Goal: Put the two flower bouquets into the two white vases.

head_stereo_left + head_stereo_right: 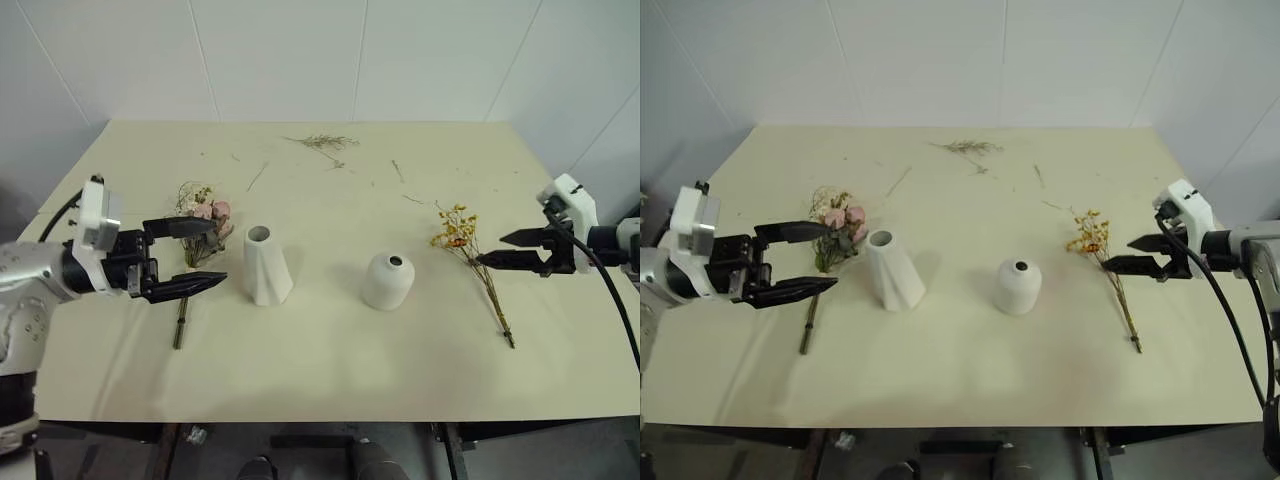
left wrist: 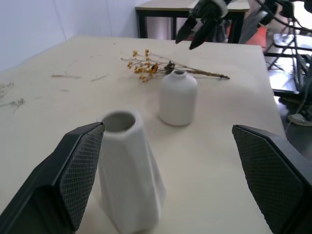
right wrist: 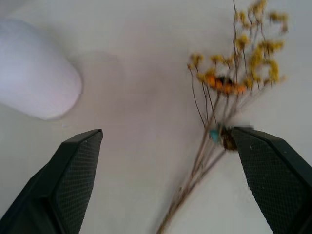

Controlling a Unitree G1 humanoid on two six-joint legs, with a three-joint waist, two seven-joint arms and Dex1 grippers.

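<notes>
Next, my right gripper grips the bouquet with yellow blossoms at the middle of the stems [image 1: 489, 286] [image 3: 186, 189], where they come together below the blooms.
The pink rose bouquet [image 1: 203, 226] lies on the table at the left, its stem [image 1: 181, 320] pointing toward the front edge. My left gripper [image 1: 205, 253] hovers open over it, fingers aimed at the tall twisted white vase [image 1: 265, 264]. To the right of that vase stands the short rounded white vase [image 1: 388, 279]. Farther right lies the thin-stemmed bouquet with yellow blossoms [image 1: 457, 231] and an orange bloom [image 3: 223, 83]. My right gripper [image 1: 488, 249] is open just right of its stems, nothing between the fingers.
Loose dried twigs [image 1: 325, 143] and small sprigs lie scattered at the back of the beige table [image 1: 330, 370]. White walls stand behind the table. Another table and cables show in the left wrist view beyond the far edge.
</notes>
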